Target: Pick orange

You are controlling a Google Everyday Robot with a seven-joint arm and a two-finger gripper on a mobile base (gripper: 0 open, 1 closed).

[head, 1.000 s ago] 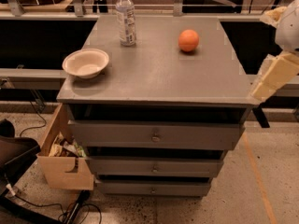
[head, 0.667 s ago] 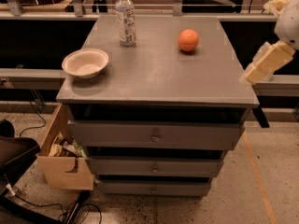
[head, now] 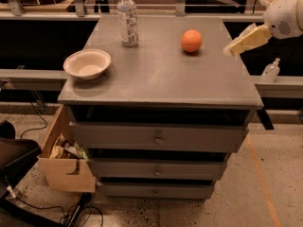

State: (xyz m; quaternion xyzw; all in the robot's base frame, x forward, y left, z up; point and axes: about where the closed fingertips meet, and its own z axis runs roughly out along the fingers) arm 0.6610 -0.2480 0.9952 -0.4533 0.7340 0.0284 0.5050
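Note:
Next, my gripper will go to the orange on the grey cabinet top and close around the orange's middle (head: 192, 42), below its top.
The orange (head: 191, 40) is a small round bright fruit resting on the grey cabinet top (head: 161, 74), toward its far right. My gripper (head: 233, 48) comes in from the right edge of the view on a white arm. It hangs above the cabinet's right edge, level with the orange, a short way to its right and apart from it. It holds nothing.
A clear plastic water bottle (head: 127, 17) stands at the far left of the top. A cream bowl (head: 87, 64) sits at the left. A small bottle (head: 271, 71) stands on the ledge at right. An open cardboard box (head: 64, 160) sits on the floor at left.
My gripper has moved left and farther in, from beside the cabinet's right front corner to near the orange. The orange, bottle and bowl have stayed put.

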